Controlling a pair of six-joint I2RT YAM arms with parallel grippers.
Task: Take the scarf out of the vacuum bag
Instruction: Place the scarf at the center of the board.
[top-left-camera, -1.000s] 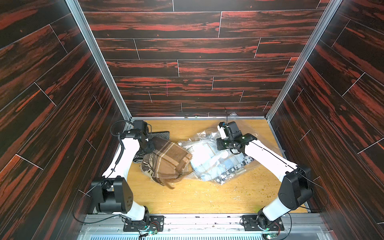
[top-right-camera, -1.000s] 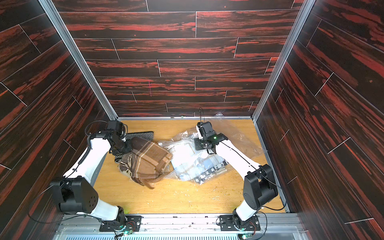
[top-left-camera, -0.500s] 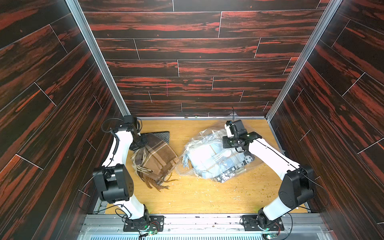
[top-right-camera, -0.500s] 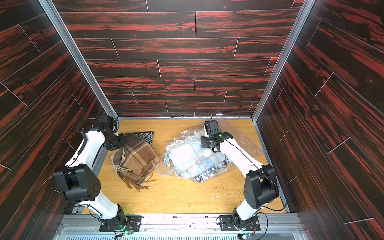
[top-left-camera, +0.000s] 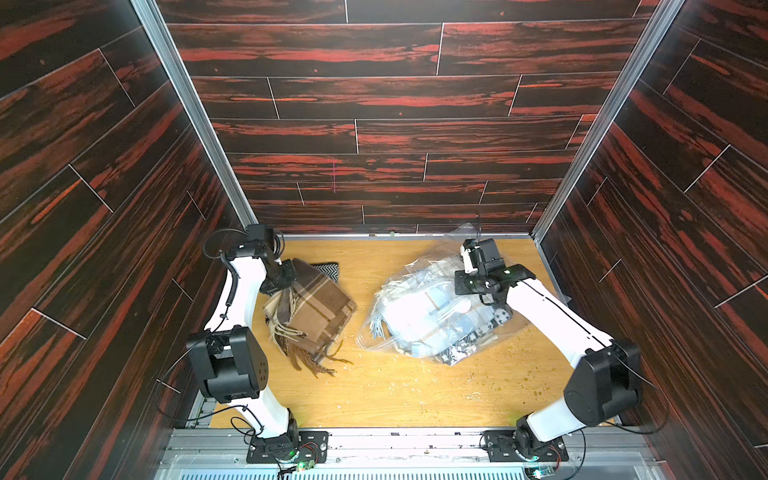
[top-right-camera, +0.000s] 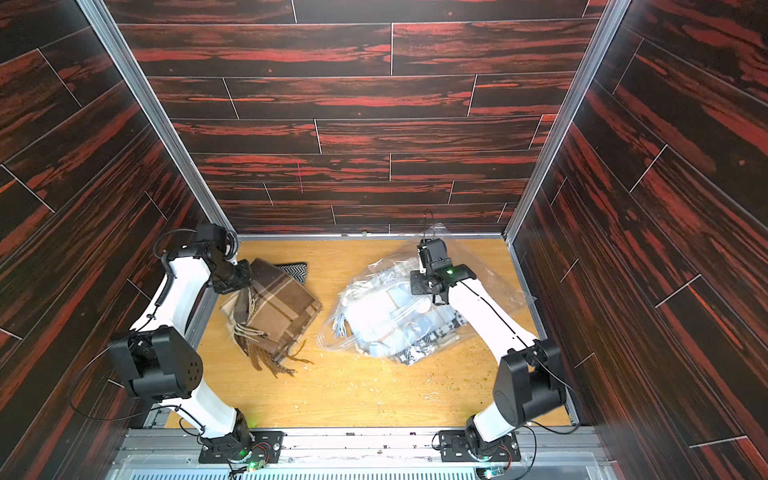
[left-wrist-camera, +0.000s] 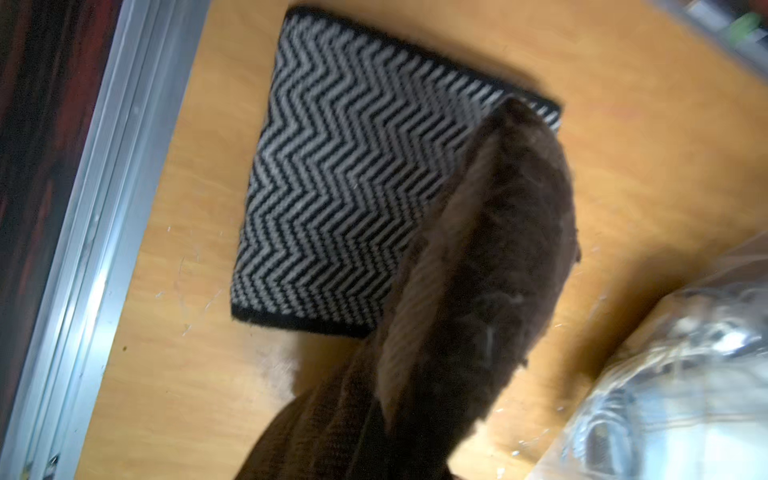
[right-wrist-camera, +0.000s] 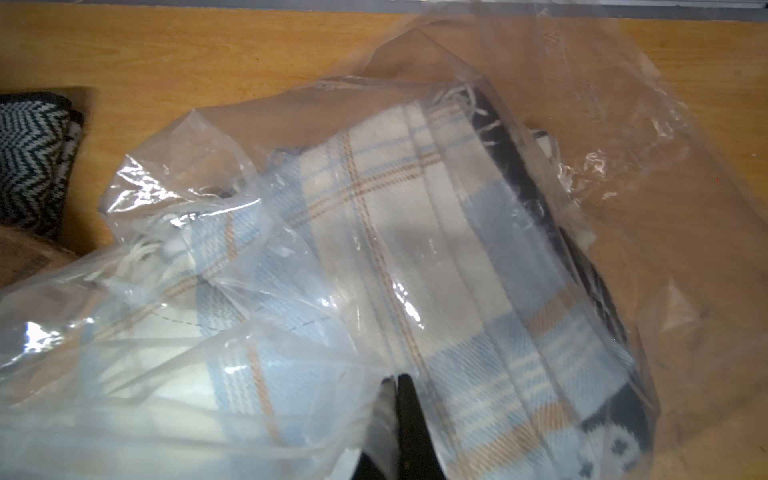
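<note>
Next, my left gripper lays the brown scarf flat atop the black-and-white zigzag cloth (top-left-camera: 310, 296).
The scarf (top-left-camera: 320, 316) (top-right-camera: 278, 311), brown plaid with fringe, lies on the wooden table at the left, fully outside the vacuum bag. My left gripper (top-left-camera: 290, 275) (top-right-camera: 245, 277) is shut on its far corner. In the left wrist view the brown scarf (left-wrist-camera: 478, 270) covers the jaws. The vacuum bag (top-left-camera: 415, 320) (top-right-camera: 386, 324) (right-wrist-camera: 291, 199), clear and crinkly, sits right of centre with a gap of bare table between it and the scarf. It holds pale blue plaid cloth (right-wrist-camera: 415, 232) and a black-and-white knit. My right gripper (top-left-camera: 471, 295) (top-right-camera: 430, 296) (right-wrist-camera: 397, 380) is shut on the bag's plastic.
A black-and-white zigzag cloth (top-left-camera: 328, 268) (top-right-camera: 297, 268) (left-wrist-camera: 345, 187) lies flat by the back left, partly under the scarf. Dark wood-patterned walls (top-left-camera: 124, 249) enclose the table on three sides. Small crumbs (top-left-camera: 519, 365) dot the front right of the tabletop.
My left gripper has dragged the scarf leftward, away from the bag's mouth. The right gripper has pulled the bag a little to the right and back, opening a gap between them.
</note>
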